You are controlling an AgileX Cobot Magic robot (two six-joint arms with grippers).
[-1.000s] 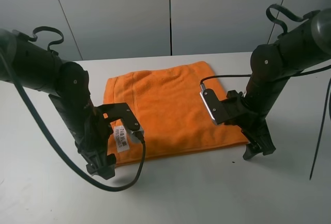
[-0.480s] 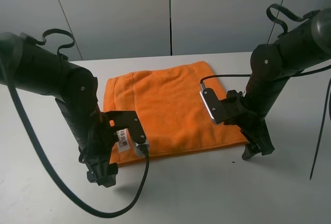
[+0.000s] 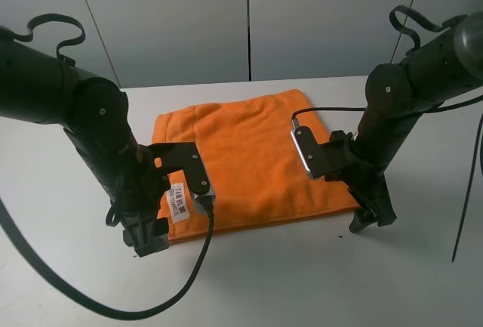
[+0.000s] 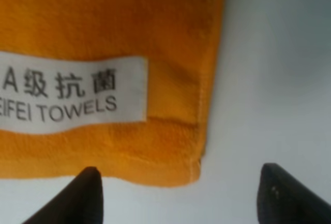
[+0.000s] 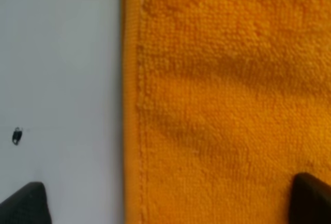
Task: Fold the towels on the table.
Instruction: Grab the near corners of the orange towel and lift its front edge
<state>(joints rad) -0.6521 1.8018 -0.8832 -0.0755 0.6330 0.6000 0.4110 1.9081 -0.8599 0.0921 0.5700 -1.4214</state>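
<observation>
The orange towel's labelled corner lies just short of my left gripper's fingertips, so that gripper should move inward and grip the near edge [image 3: 195,234] beside the label before folding.
The orange towel [image 3: 249,157] lies flat in the middle of the white table [image 3: 302,282], its white label [image 3: 179,200] at the near left corner. My left gripper [image 3: 147,240] points down at that corner. In the left wrist view it [image 4: 183,200] is open, its fingertips [image 4: 88,195] straddling the towel's corner [image 4: 155,146] beside the label [image 4: 72,97]. My right gripper [image 3: 370,217] points down at the near right corner. In the right wrist view it [image 5: 168,208] is open over the towel's stitched edge [image 5: 132,105], one fingertip over the table [image 5: 62,69], the other over the towel.
Grey wall panels [image 3: 249,25] stand behind the table's far edge. A thin black cable [image 3: 468,191] hangs at the far right. A loop of the left arm's cable [image 3: 189,282] hangs above the table in front. A small dark speck [image 5: 17,136] marks the table.
My left arm has shifted its posture and its gripper has moved a little back towards the towel's near left corner. The right gripper has edged slightly left. The towel has not moved.
</observation>
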